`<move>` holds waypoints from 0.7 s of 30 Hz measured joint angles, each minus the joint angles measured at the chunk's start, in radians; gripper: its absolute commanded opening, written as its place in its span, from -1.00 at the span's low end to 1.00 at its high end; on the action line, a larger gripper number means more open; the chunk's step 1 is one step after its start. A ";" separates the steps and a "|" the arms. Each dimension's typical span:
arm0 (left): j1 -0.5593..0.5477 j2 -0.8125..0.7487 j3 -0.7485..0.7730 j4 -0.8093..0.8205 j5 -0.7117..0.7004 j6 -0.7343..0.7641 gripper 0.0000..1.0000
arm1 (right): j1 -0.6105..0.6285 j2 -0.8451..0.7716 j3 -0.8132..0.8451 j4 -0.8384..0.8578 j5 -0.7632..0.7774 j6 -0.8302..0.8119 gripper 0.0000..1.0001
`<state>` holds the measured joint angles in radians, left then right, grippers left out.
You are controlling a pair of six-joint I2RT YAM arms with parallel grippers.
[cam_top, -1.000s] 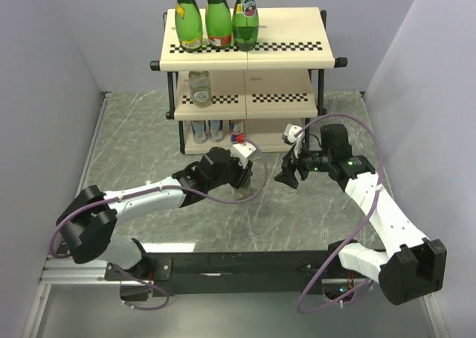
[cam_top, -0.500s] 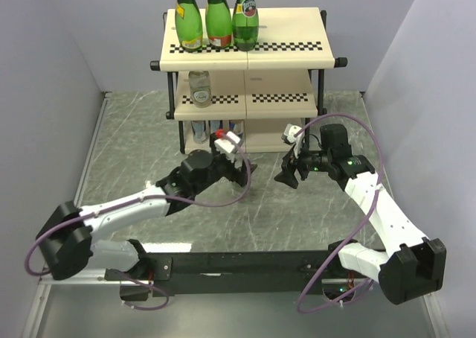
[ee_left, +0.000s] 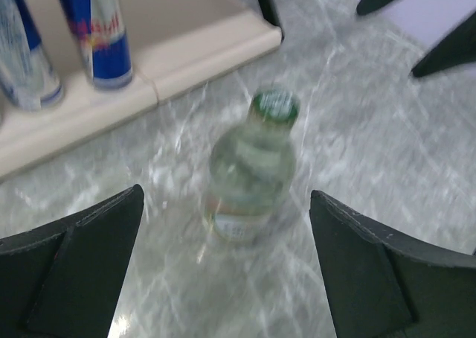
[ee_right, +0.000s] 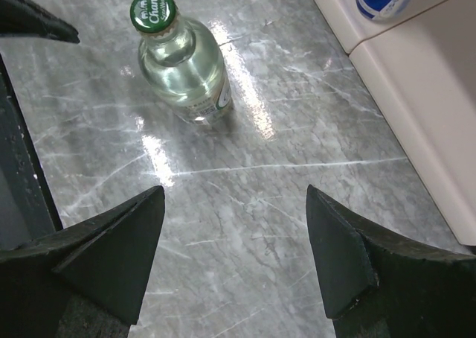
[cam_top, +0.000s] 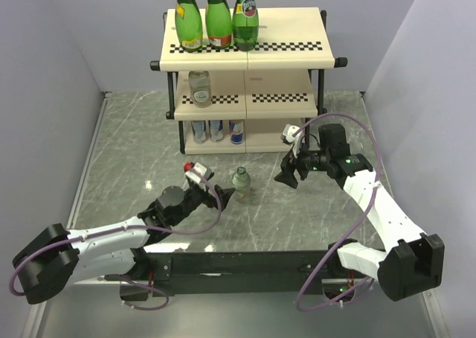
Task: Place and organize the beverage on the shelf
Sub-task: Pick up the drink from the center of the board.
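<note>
I will close my left gripper around the body of the clear glass bottle [cam_top: 242, 185] [ee_left: 247, 185] on the marble table, below the bottle's green cap.
A clear glass bottle [cam_top: 240, 182] with a green cap stands upright on the marble table in front of the shelf [cam_top: 290, 33]. My left gripper [cam_top: 222, 196] is open just near-left of it, apart from it. In the left wrist view the bottle [ee_left: 253, 170] stands a little beyond the left gripper [ee_left: 227, 198], free of both black fingers [ee_left: 82, 263]. My right gripper [cam_top: 288, 176] hovers open to the bottle's right with nothing in it. The right wrist view has the bottle [ee_right: 182, 66] at upper left, well ahead of the right gripper [ee_right: 236, 194].
Three green bottles [cam_top: 217, 18] stand on the shelf's top tier at the left. One clear bottle [cam_top: 199, 88] is on the middle tier, and three cans [cam_top: 217, 131] on the bottom tier. Its bottom board [ee_right: 401, 92] lies beyond and left of my right gripper. Grey walls close in both sides.
My left gripper has opened, let go of the clear bottle, and drawn back toward the near left. The bottle now stands alone on the table. The right arm has not moved.
</note>
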<state>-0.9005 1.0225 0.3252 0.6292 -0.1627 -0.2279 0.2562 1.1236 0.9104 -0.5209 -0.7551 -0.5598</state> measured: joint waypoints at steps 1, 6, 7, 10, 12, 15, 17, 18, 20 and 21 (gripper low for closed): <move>0.000 -0.003 -0.035 0.027 0.000 -0.002 0.99 | 0.000 0.003 0.000 0.000 0.002 0.000 0.65; -0.002 0.018 -0.159 0.187 0.005 0.004 0.99 | -0.001 0.022 0.000 -0.003 0.004 -0.004 0.64; -0.002 0.036 -0.163 0.216 0.009 0.006 0.99 | -0.002 0.026 0.000 -0.004 0.006 -0.005 0.64; -0.003 0.130 -0.164 0.330 0.024 0.017 0.99 | -0.002 0.032 0.000 -0.006 0.007 -0.007 0.64; -0.005 0.208 -0.162 0.396 0.032 0.032 0.99 | -0.002 0.033 0.000 -0.007 0.009 -0.007 0.64; -0.006 0.316 -0.146 0.462 0.038 0.048 0.99 | -0.002 0.033 0.000 -0.008 0.010 -0.008 0.64; -0.007 0.382 -0.123 0.494 0.042 0.058 0.99 | -0.002 0.033 0.000 -0.008 0.010 -0.008 0.64; -0.007 0.402 -0.113 0.505 0.043 0.060 0.99 | -0.002 0.034 0.000 -0.008 0.010 -0.008 0.64; -0.008 0.444 -0.084 0.535 0.045 0.069 0.99 | -0.002 0.034 0.000 -0.008 0.010 -0.008 0.65; -0.009 0.461 -0.069 0.546 0.046 0.075 0.99 | -0.002 0.034 0.000 -0.008 0.010 -0.008 0.64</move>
<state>-0.9092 1.4837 0.2562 1.1748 -0.1169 -0.1532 0.2543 1.1576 0.9108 -0.5293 -0.7452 -0.5678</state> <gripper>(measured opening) 0.995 0.824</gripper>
